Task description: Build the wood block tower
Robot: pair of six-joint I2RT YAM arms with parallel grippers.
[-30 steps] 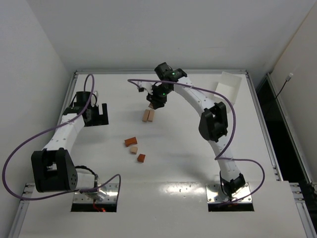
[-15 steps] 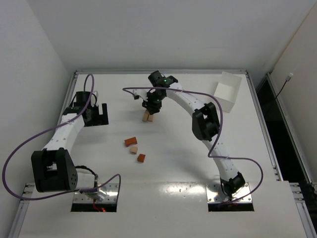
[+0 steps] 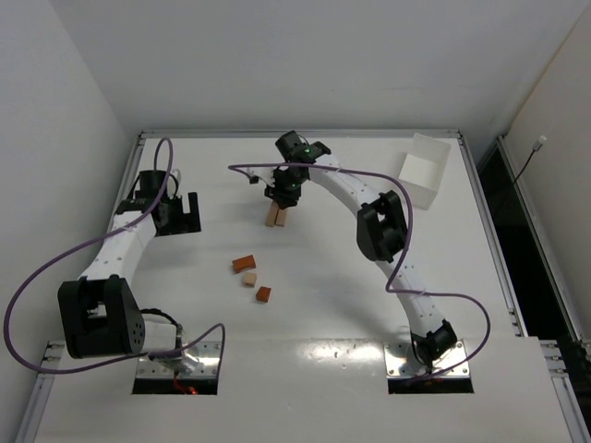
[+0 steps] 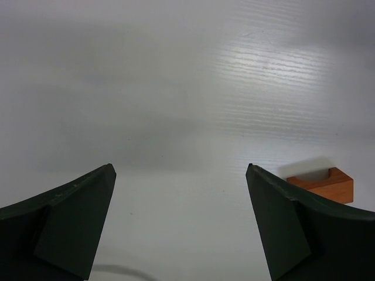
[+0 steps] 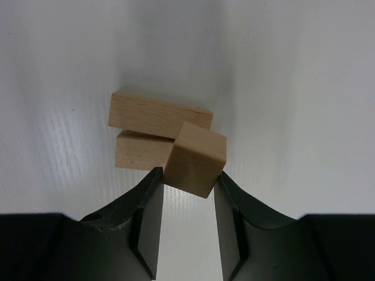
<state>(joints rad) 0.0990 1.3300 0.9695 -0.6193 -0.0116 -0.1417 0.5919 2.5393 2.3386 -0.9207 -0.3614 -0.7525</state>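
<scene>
Next, my right gripper places the pale tan cube across the seam [image 3: 279,208] [image 5: 168,133] between the two pale tan bars.
My right gripper [image 5: 187,178] is shut on a pale tan cube [image 5: 196,158], gripped tilted. It holds the cube just over two pale tan bars [image 5: 159,114] that lie side by side on the table. I cannot tell whether the cube touches them. In the top view the right gripper [image 3: 283,196] hangs over these bars [image 3: 275,218] at the far middle. A reddish bar [image 3: 243,264], a tan cube [image 3: 249,278] and a reddish cube [image 3: 264,294] lie loose nearer the front. My left gripper [image 3: 194,214] is open and empty at the left, and a reddish block [image 4: 325,182] shows beside its right finger.
A white box [image 3: 425,171] stands at the back right. Purple cables loop along both arms. The left wrist view shows bare white table between the open fingers [image 4: 76,222].
My right gripper has moved a little left and down with the tan cube, closer to the two tan bars. The left arm has not moved.
</scene>
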